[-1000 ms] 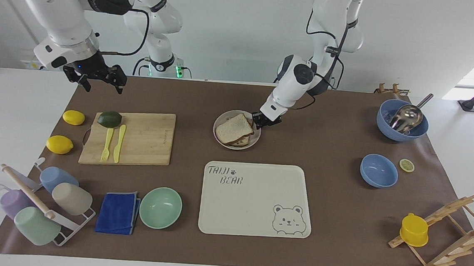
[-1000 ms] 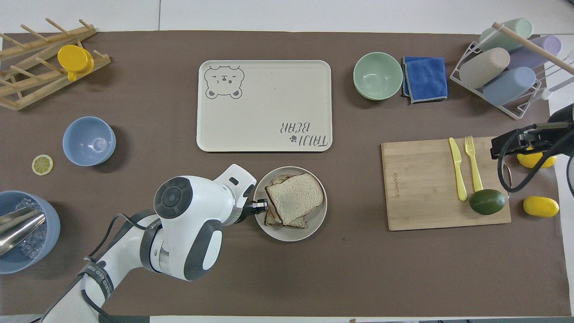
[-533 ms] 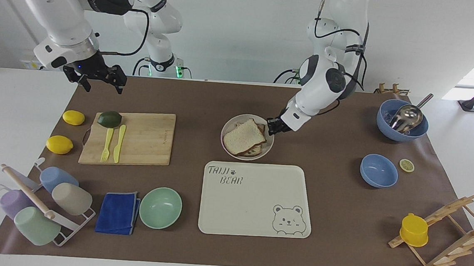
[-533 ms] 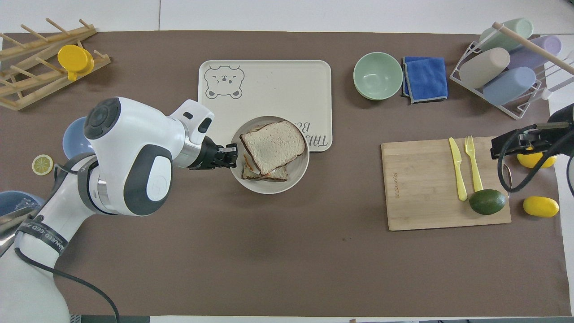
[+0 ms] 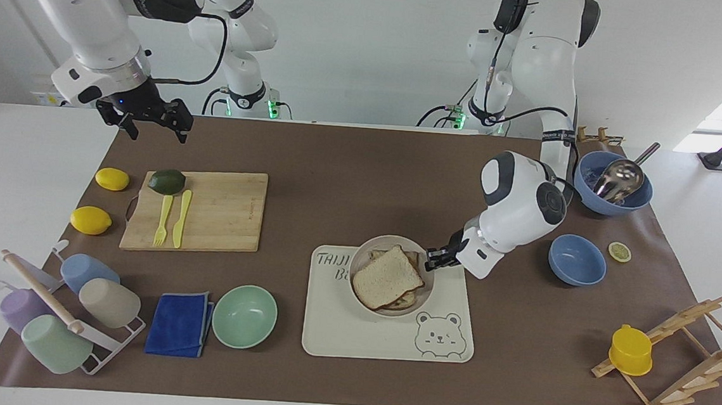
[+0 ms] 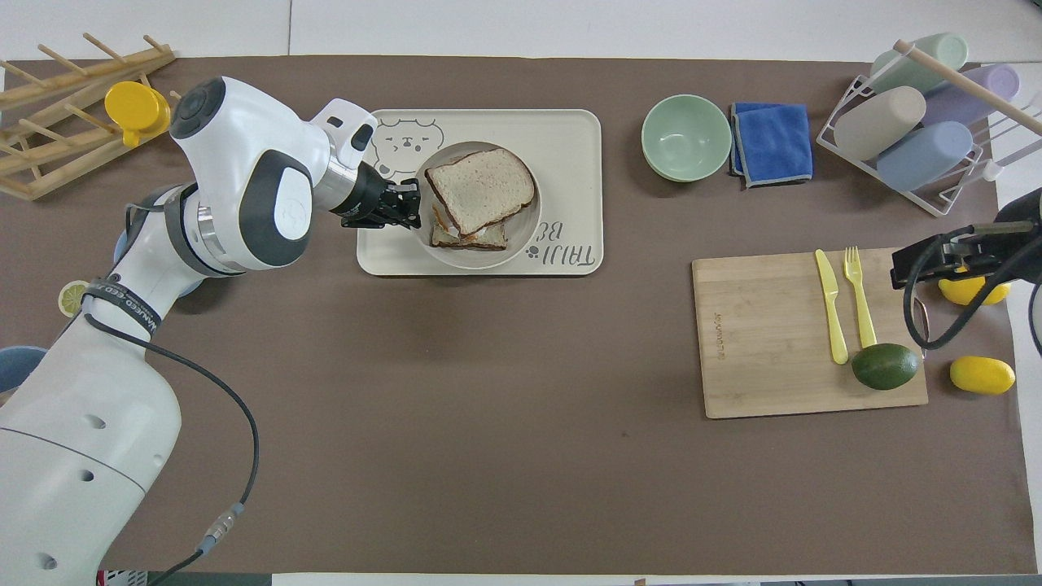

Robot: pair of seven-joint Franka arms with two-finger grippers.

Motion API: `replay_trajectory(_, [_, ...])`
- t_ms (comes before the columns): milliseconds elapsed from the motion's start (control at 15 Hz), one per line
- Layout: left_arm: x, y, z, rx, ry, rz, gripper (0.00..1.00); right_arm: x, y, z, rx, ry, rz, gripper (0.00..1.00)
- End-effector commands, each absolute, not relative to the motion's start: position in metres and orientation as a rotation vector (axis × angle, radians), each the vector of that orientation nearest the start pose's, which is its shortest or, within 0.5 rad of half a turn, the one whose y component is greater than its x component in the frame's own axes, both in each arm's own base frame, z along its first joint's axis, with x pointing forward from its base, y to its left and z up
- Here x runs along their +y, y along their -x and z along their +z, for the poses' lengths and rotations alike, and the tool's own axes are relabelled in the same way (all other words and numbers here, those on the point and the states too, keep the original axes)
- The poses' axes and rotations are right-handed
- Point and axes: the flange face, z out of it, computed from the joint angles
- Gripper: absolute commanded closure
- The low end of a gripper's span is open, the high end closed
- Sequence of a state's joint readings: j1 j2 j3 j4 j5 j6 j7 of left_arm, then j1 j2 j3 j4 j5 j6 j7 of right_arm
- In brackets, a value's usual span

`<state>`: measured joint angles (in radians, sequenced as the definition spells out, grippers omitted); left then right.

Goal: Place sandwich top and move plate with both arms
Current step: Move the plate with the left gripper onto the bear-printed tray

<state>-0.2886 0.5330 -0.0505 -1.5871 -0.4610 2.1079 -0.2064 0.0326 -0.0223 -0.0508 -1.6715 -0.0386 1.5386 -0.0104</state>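
Note:
The plate, now over the cream tray, will come to rest on the cream tray [image 6: 470,205] between the bear drawing and the lettering, where my left gripper will let go of it.
The sandwich top [image 5: 387,277] lies on a stacked sandwich on the small round plate [image 5: 362,255]. The plate is over the cream tray [image 5: 383,340] with the bear drawing; I cannot tell whether it rests on it. My left gripper [image 5: 434,258] is shut on the plate's rim at the side toward the left arm's end. In the overhead view the left gripper [image 6: 409,205] grips the plate [image 6: 525,218] with the sandwich top [image 6: 480,189] over the tray [image 6: 570,134]. My right gripper [image 5: 156,128] waits open and empty, raised over the mat's edge near the wooden board; it also shows in the overhead view [image 6: 904,268].
A wooden board [image 5: 220,212] carries an avocado [image 5: 167,181], a yellow fork and a yellow knife; two lemons [image 5: 90,220] lie beside it. A mint bowl [image 5: 244,316], blue cloth [image 5: 180,323] and cup rack [image 5: 67,312] stand farther out. Blue bowls [image 5: 577,260] and a wooden rack [image 5: 681,352] are at the left arm's end.
My left gripper has carried the plate with the sandwich away from the robots, from the brown mat to over the tray. The right arm has not moved.

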Motion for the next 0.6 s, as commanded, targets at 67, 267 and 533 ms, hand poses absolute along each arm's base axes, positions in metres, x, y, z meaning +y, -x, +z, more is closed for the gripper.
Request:
replay_trajectory(67, [-0.243, -0.657, 0.334, -0.121, 3.551, 0.119, 1.00, -0.017, -0.536, 0.591, -0.015, 3.148, 0.182, 0.00])
replay_trajectory(267, [-0.243, -0.651, 0.319, -0.077, 3.537, 0.097, 1.00, -0.017, -0.536, 0.591, -0.015, 3.148, 0.182, 0.00])
replay_trajectory(533, [-0.240, -0.648, 0.313, -0.082, 3.529, 0.076, 1.00, -0.017, -0.536, 0.591, -0.017, 3.148, 0.182, 0.00])
